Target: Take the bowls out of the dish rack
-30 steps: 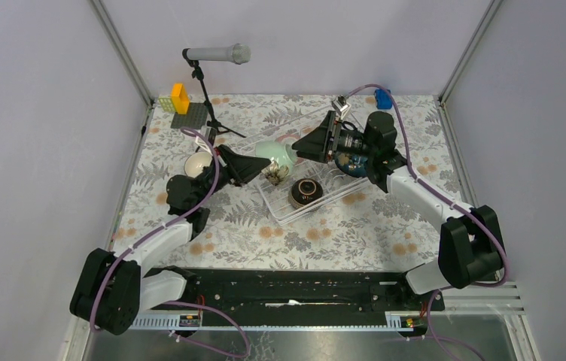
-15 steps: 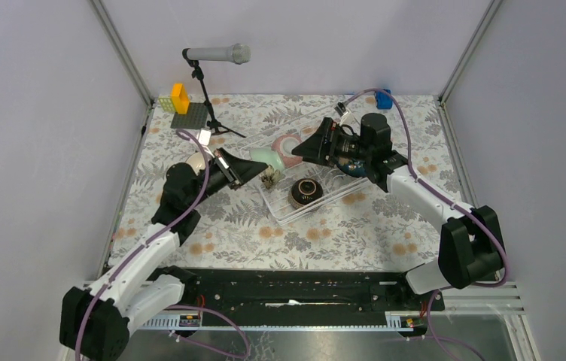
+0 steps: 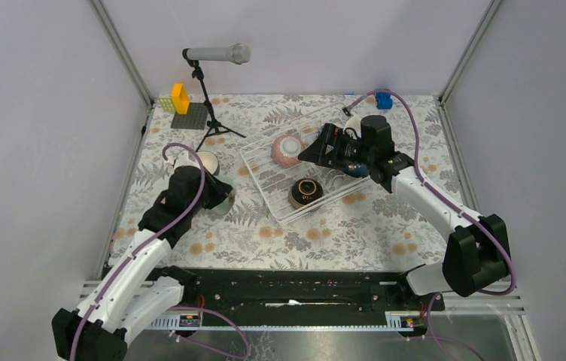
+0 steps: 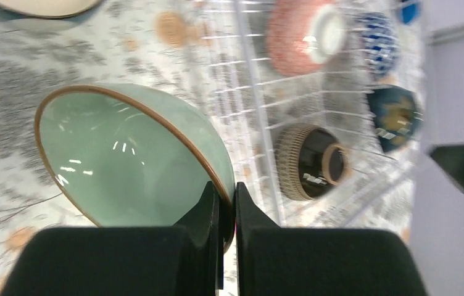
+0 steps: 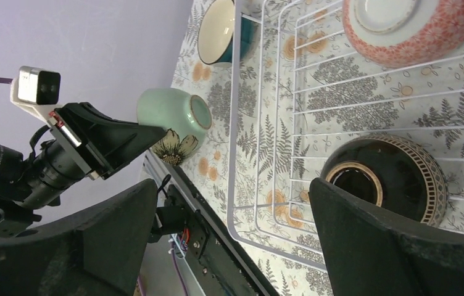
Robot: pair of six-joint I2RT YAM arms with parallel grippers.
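Observation:
I will let go of the mint green bowl with my left gripper on the cloth (image 3: 204,211) (image 4: 10,139) between the teal bowl and the front orange flowers.
My left gripper (image 4: 228,198) is shut on the rim of the mint green bowl (image 4: 124,157), which it holds tilted over the tablecloth left of the dish rack (image 3: 265,177). In the top view that bowl (image 3: 225,201) peeks out from under the left gripper (image 3: 216,197). In the rack sit the pink bowl (image 3: 286,149), the dark brown bowl (image 3: 306,192), the blue-white zigzag bowl (image 4: 377,40) and the dark teal and gold bowl (image 4: 396,111). My right gripper (image 3: 311,153) hovers open and empty over the rack, between the pink bowl (image 5: 414,24) and the brown bowl (image 5: 384,176).
A teal bowl with a white inside (image 3: 203,162) stands on the cloth just behind the left gripper. A microphone stand (image 3: 208,113) and a grey baseplate with yellow bricks (image 3: 186,113) are at the back left, and a blue block (image 3: 383,98) is at the back right.
My left gripper has carried the mint bowl out of the rack, left and towards the near side. The pink bowl is now uncovered. My right gripper has opened wider.

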